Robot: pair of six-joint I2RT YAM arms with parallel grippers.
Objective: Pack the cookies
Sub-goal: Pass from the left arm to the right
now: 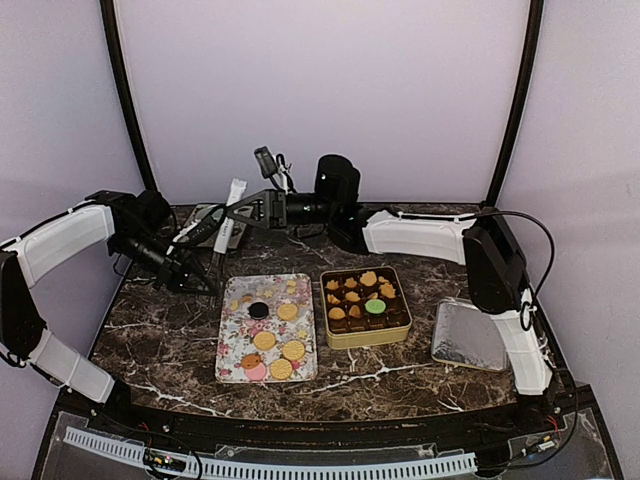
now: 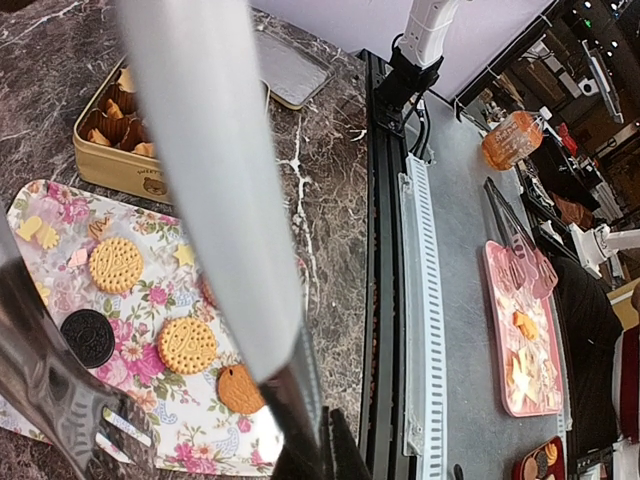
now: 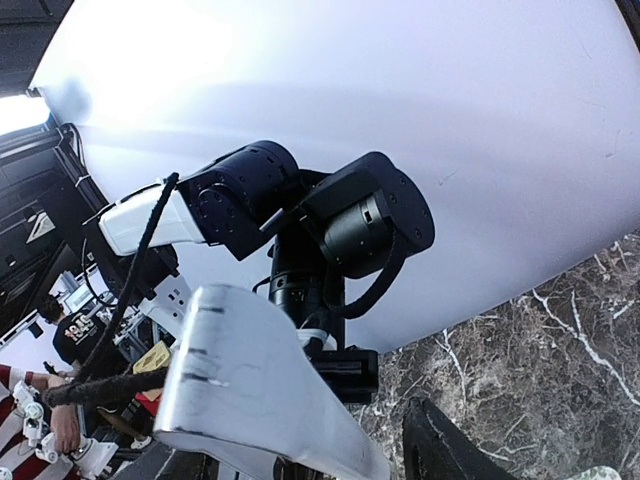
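The tongs' white bend is close to my right gripper, so that gripper should open and grip farther down the white arms (image 1: 224,238) before my left gripper lets go of them.
Several round cookies lie on the flower-patterned tray (image 1: 232,350): golden ones (image 1: 265,340), a dark one (image 1: 258,310) and a pink one (image 1: 255,372). They also show in the left wrist view (image 2: 187,345). More cookies (image 1: 368,279), one of them green (image 1: 375,307), sit in the paper cups of the gold tin (image 1: 366,338). My left gripper (image 1: 205,278) is beyond the tray's far left corner, shut on white-handled tongs (image 1: 230,215) (image 2: 210,180) with slotted metal tips. My right gripper (image 1: 236,212) reaches in from the right to the tongs' white handle (image 3: 250,400). Its dark finger (image 3: 450,450) stands apart from the tip.
The tin's silver lid (image 1: 470,335) lies flat to the right of the tin, also seen in the left wrist view (image 2: 290,65). The black table edge rail (image 2: 385,300) runs beside the tray. The left arm's wrist motors (image 3: 330,210) fill the right wrist view.
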